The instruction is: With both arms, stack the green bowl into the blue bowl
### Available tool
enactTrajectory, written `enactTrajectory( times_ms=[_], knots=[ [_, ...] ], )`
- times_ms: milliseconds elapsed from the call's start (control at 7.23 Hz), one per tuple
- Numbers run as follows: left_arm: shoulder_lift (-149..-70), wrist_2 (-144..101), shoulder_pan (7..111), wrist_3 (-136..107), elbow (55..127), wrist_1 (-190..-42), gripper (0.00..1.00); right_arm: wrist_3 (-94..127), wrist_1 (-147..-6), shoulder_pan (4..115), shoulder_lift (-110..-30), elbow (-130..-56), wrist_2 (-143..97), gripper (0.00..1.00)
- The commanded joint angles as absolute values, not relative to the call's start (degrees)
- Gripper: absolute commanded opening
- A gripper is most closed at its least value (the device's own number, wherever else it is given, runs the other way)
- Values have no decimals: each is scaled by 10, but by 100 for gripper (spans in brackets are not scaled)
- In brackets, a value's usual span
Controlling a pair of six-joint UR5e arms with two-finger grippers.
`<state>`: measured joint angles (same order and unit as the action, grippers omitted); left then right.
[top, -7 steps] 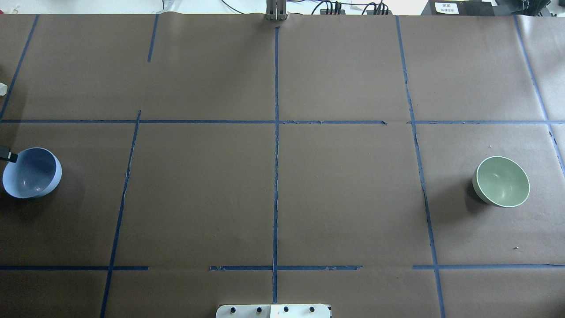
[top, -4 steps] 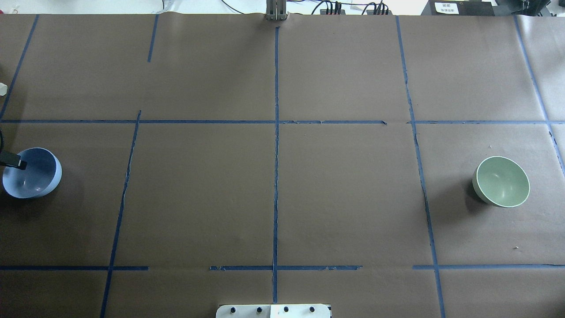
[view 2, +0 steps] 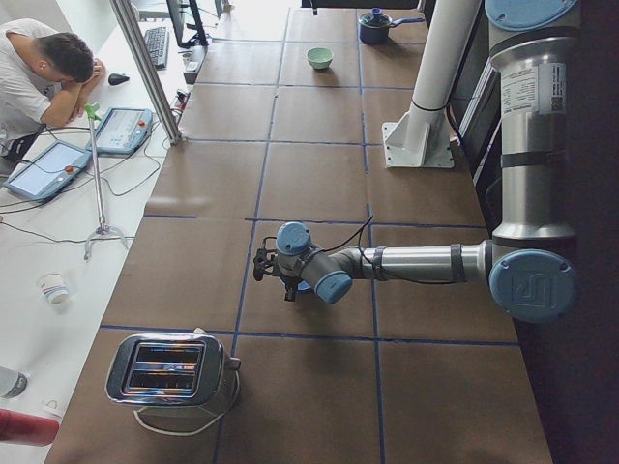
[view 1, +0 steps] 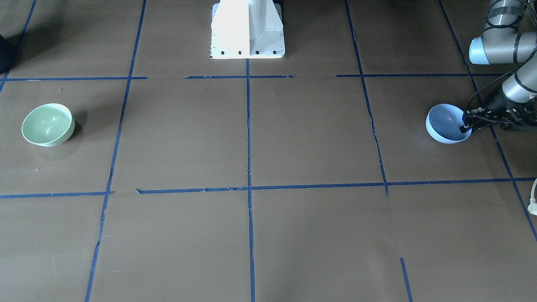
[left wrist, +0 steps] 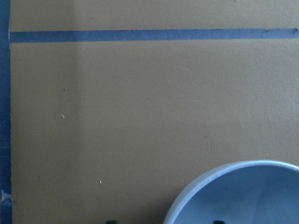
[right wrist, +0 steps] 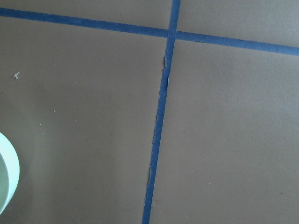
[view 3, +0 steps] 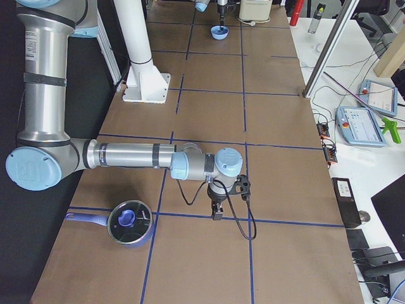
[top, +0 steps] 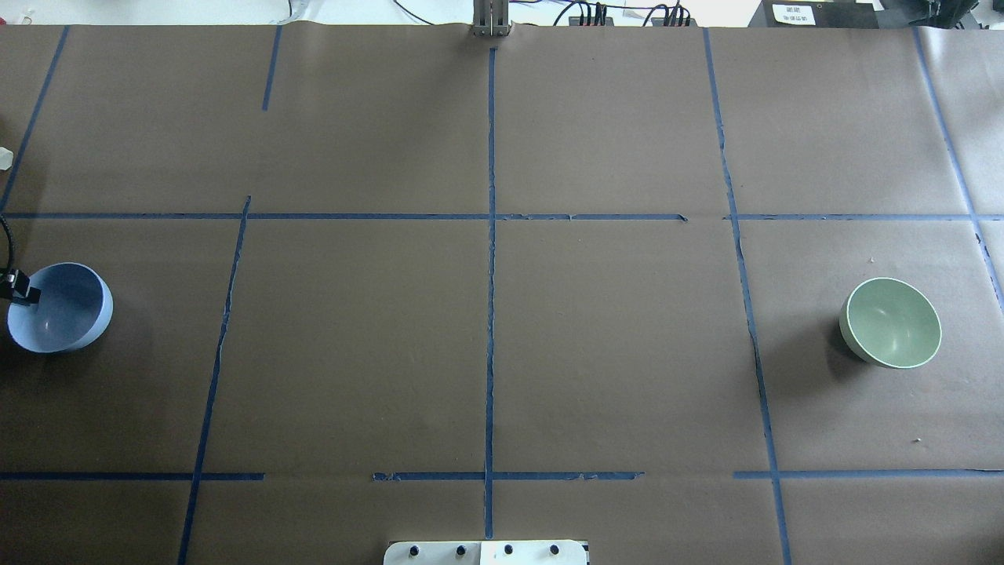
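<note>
Next, I close my left gripper on the blue bowl's rim, to carry it to the long blue tape line (view 1: 249,128) before the white pedestal base.
The blue bowl (top: 63,310) sits upright at the table's far left, on the right in the front view (view 1: 444,125). My left gripper (view 1: 465,127) is low at its rim. In the left wrist view the bowl (left wrist: 243,196) fills the lower right, with one dark fingertip inside the rim and one outside, set wide apart, so it is open. The green bowl (top: 893,322) sits upright at the far right, untouched (view 1: 47,124). My right gripper (view 3: 216,214) hovers near it; only a sliver of the bowl (right wrist: 7,177) shows in its wrist view. I cannot tell whether it is open.
A chrome toaster (view 2: 166,372) stands beyond the blue bowl at the table's left end. A blue lidded pan (view 3: 130,221) sits near the right arm. The white pedestal base (view 1: 247,29) stands at the robot's side. A person sits at a desk (view 2: 44,72).
The left gripper's fingertip moved over the blue bowl's rim and settled lower at it. The blue bowl shifted slightly to the right. The green bowl has not moved.
</note>
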<state>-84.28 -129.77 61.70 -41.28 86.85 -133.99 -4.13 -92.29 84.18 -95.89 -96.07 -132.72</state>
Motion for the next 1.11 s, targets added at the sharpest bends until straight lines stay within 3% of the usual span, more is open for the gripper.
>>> enactTrajectory(
  times_ms=[0, 277, 553, 969],
  knots=[
    [-845, -1310, 617, -422, 901, -1331, 2, -41, -923, 842, -959, -961, -1328, 100],
    [-893, -1341, 617, -532, 951, -1305, 1, -41, -922, 842, -959, -961, -1328, 100],
    [-977, -1334, 584, -611, 956, -1289, 1, -41, -923, 842, -959, -962, -1328, 100],
    [-1149, -1150, 410, -763, 962, -1171, 1, -40, -923, 842, -959, -962, -1327, 100]
  ],
)
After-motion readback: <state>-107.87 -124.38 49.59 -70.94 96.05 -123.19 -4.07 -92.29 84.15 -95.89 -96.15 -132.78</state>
